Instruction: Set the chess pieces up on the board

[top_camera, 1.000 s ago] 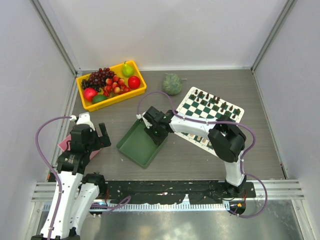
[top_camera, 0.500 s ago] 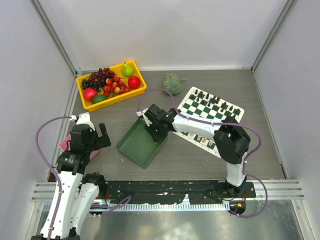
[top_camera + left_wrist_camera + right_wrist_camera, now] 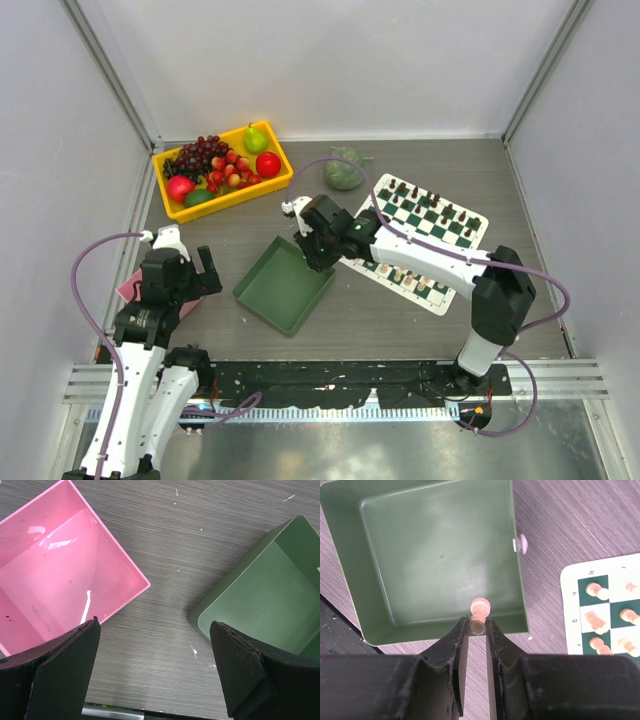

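The cream rook will go down from my right gripper, and I will set it on the white square at the board's nearest corner (image 3: pixel 435 298). The rook is still above the green tray.
My right gripper (image 3: pixel 477 626) is shut on a small cream chess rook (image 3: pixel 479 614) and holds it above the far right corner of the green tray (image 3: pixel 395 545). In the top view the right gripper (image 3: pixel 312 250) hangs over the tray's far right corner (image 3: pixel 262 292), left of the checkered board (image 3: pixel 472 214). The board carries dark pieces on its far rows and cream pieces (image 3: pixel 595 617) on its near rows. A small pale pink knob is fixed to the green tray's side wall. My left gripper (image 3: pixel 155 672) is open and empty over bare table between the pink tray (image 3: pixel 30 540) and the green tray (image 3: pixel 300 555).
A yellow bin (image 3: pixel 180 208) of toy fruit stands at the back left. A green round vegetable (image 3: pixel 343 175) lies behind the board. The pink tray (image 3: pixel 128 288) sits under the left arm (image 3: pixel 165 275).
My right gripper has risen almost straight up out of the green tray with the rook. The left arm has not moved.
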Available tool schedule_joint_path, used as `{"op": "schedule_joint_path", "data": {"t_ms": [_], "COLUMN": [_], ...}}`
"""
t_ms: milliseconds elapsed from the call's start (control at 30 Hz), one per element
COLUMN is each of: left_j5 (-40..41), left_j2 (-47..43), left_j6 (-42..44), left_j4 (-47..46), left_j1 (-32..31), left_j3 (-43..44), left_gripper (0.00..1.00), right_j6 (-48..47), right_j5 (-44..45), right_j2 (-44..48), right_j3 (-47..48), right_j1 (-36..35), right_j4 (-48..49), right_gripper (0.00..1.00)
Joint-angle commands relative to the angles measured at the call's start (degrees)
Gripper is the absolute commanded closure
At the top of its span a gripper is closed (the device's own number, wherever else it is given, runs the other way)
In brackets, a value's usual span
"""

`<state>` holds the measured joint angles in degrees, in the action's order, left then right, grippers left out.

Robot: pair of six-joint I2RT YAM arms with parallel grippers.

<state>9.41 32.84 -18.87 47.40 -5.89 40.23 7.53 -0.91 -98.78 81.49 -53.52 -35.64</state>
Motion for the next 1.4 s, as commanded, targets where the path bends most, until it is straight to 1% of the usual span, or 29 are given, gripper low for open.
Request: {"op": "schedule_joint_path", "data": {"t_ms": [0,100,267,300,433,500,600,633,733,767,900,967,1133,1233,1367], "left_j5": [-0.1,-0.2,0.0,-0.1,-0.4,-0.7,-1.1,-1.1,-1.1,-1.1,-1.6,-1.6,-1.6,-1.8,-1.9], "left_j2": [-0.3,-0.3,-0.2,-0.3,-0.3,-0.3,-0.4,-0.5,-0.8,-0.8,-0.5,-0.4,-0.1,0.0,0.1], "left_j6": [0.3,0.4,0.3,0.3,0.3,0.4,0.4,0.4,0.4,0.4,0.4,0.4,0.4,0.4,0.5], "left_j4": [-1.4,-1.6,-1.4,-1.5,-1.6,-1.6,-1.6,-1.6,-1.7,-1.7,-2.0,-2.0,-2.0,-2.0,-2.0], "left_j1": [0.0,-0.1,-0.1,0.0,0.0,0.0,0.0,0.0,0.0,0.0,-0.1,0.0,0.0,0.0,0.0], "left_j3": [0.9,0.9,1.1,0.9,0.9,0.9,0.9,0.9,0.8,0.9,0.9,0.8,0.8,0.8,0.9], "left_gripper": [0.01,0.01,0.01,0.01,0.01,0.01,0.01,0.01,0.01,0.01,0.01,0.01,0.01,0.01,0.01], "right_j6": [2.8,6.3,12.4,15.3,20.5,22.8,24.2,24.4,24.2,24.3,25.1,25.9,30.3,32.5,33.1], "right_j5": [6.1,12.0,18.1,20.9,25.2,27.5,31.3,32.6,30.3,29.2,24.8,24.2,26.2,23.8,22.6], "right_j2": [7.5,12.4,19.1,21.2,28.1,30.5,33.6,34.0,36.1,36.6,40.0,41.6,43.3,44.0,43.9], "right_j3": [-2.6,-6.2,-12.1,-14.0,-21.0,-23.1,-25.1,-25.5,-27.3,-27.7,-31.7,-33.4,-36.0,-38.6,-40.4], "right_j1": [-0.1,0.3,1.2,1.2,1.7,2.3,3.9,5.5,10.6,14.0,22.2,23.8,25.6,27.8,29.6], "right_j4": [0.4,0.6,1.2,1.0,2.8,2.7,2.0,1.4,0.6,-0.1,-1.5,-2.7,-7.4,-7.3,-6.5], "right_gripper": [0.85,0.86,0.87,0.87,0.87,0.86,0.85,0.84,0.85,0.84,0.84,0.85,0.85,0.85,0.86]}}
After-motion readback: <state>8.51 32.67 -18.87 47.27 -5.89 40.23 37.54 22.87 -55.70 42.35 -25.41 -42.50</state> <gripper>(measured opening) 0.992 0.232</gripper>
